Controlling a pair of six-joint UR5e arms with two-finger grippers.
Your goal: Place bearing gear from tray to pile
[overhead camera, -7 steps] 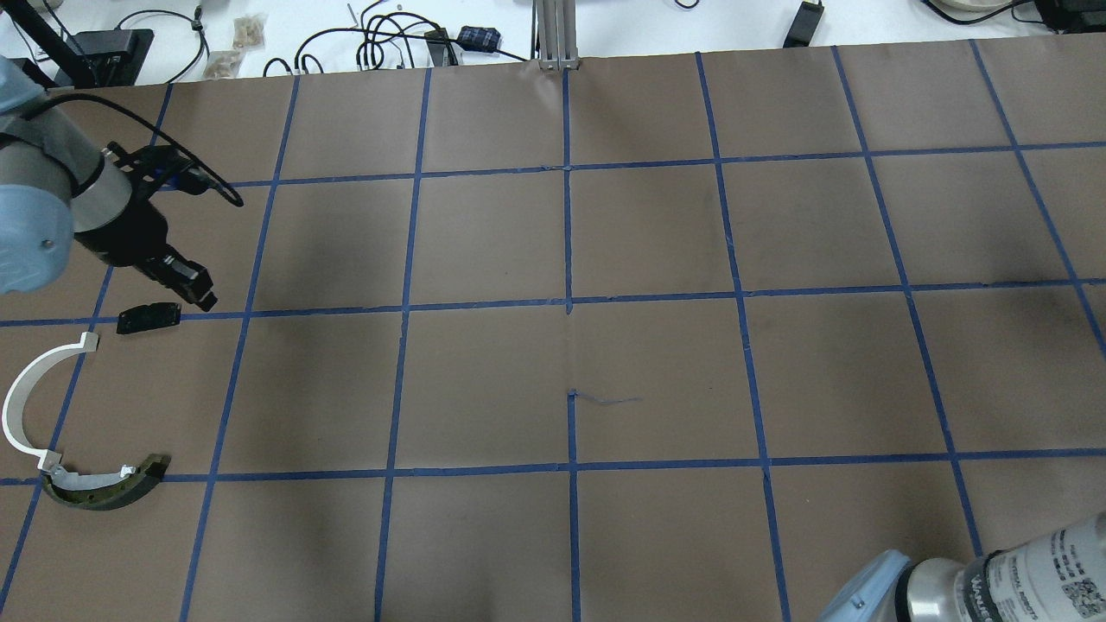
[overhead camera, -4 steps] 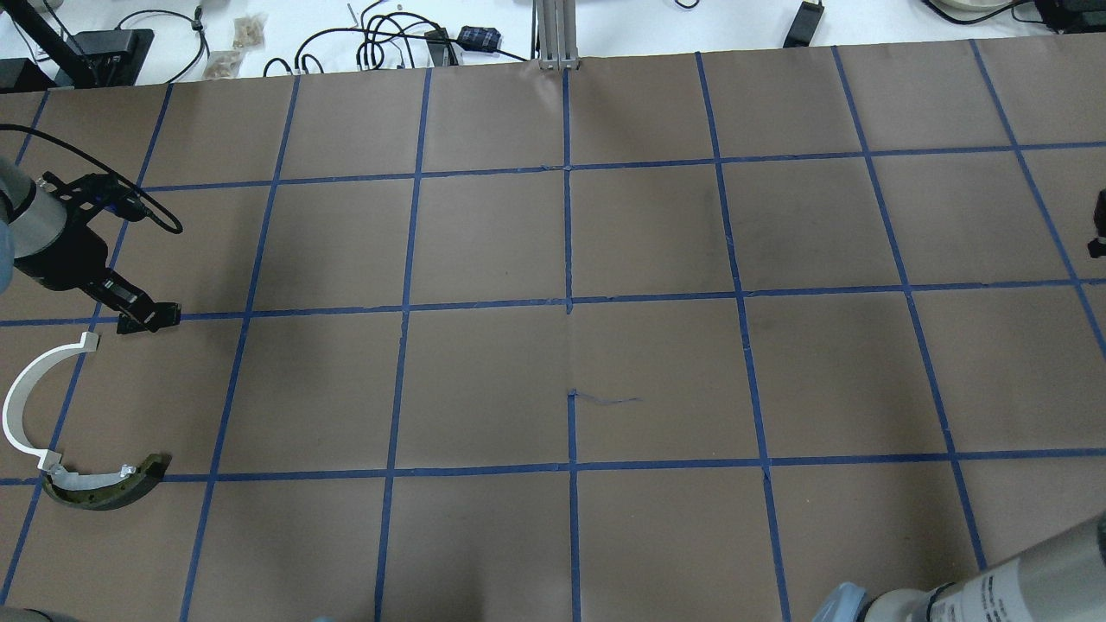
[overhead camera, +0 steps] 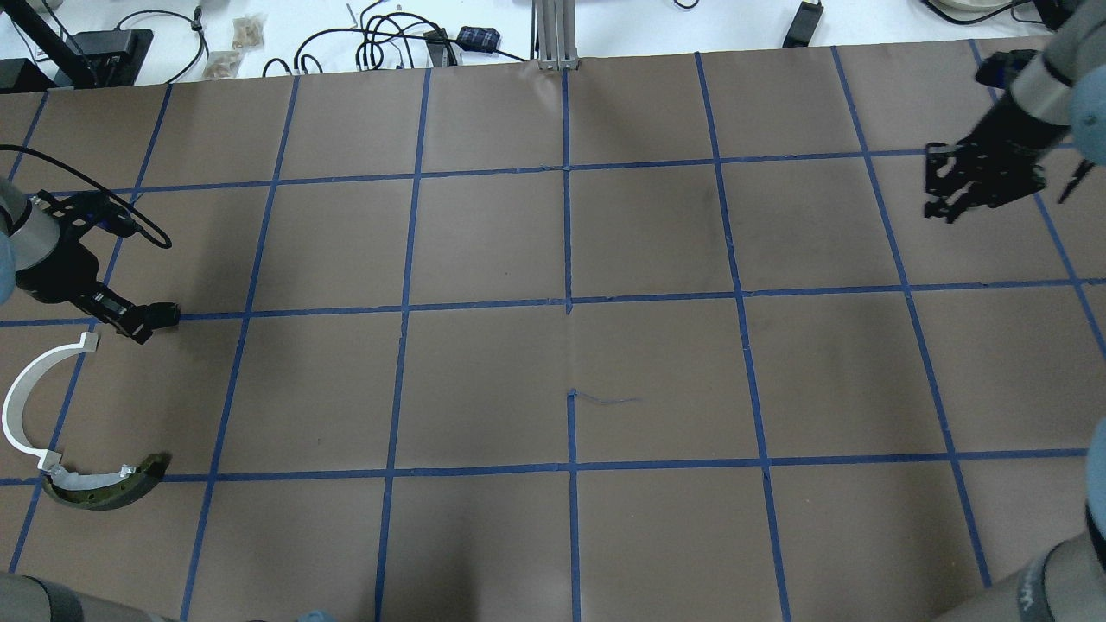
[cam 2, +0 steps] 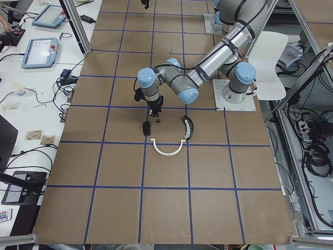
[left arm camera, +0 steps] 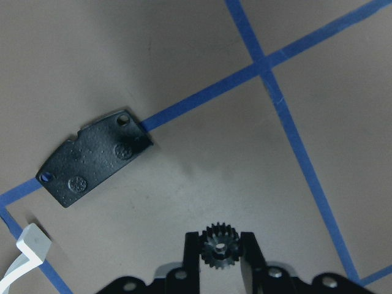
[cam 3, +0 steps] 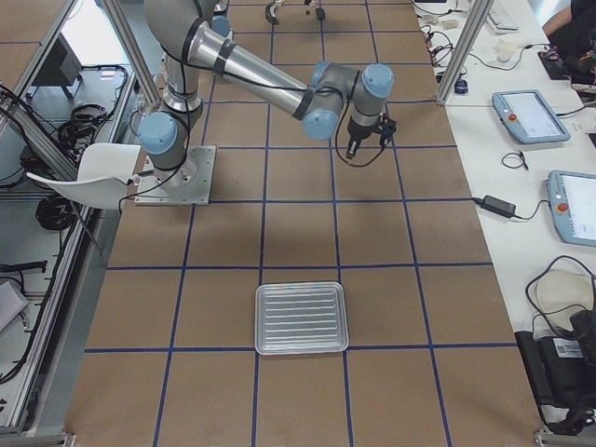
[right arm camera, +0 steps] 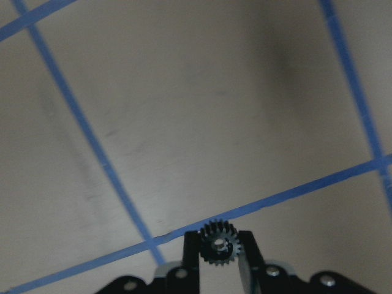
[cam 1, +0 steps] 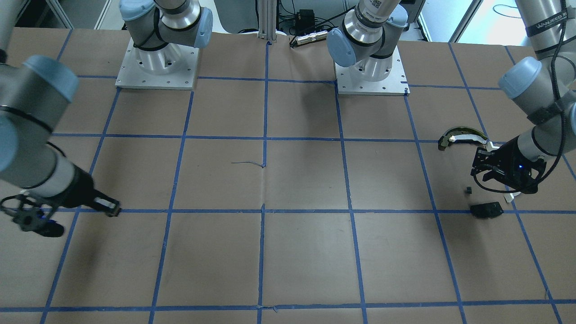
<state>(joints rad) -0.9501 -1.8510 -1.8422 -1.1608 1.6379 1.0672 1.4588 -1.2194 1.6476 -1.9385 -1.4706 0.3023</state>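
My right gripper needs to let go of the black gear on the brown paper [cam 1: 281,188] beside the gap in the middle blue tape line.
The pile lies at the table's left: a white half-ring strip [overhead camera: 19,393], a curved dark-and-yellowish piece [overhead camera: 104,491] and a flat black plate with holes [left arm camera: 92,160]. My left gripper [left arm camera: 220,236] is shut on a small black bearing gear [left arm camera: 219,248], low over the table, just beside the plate [cam 1: 486,209]. In the overhead view it [overhead camera: 138,324] covers part of the plate. My right gripper [right arm camera: 218,236] is shut on a second black gear [right arm camera: 217,248] and holds it above bare brown paper. The ribbed metal tray [cam 3: 301,318] shows only in the exterior right view.
Blue tape lines divide the brown paper into squares. Cables and small boxes lie beyond the far edge [overhead camera: 389,39]. The two arm bases [cam 1: 157,58] stand on the robot's side of the table. The right arm's wrist [overhead camera: 985,173] hangs over the far right squares.
My left gripper has moved left and down to the black plate's side. My right arm has swung out of the bottom right corner, and its gripper now shows at the far right.
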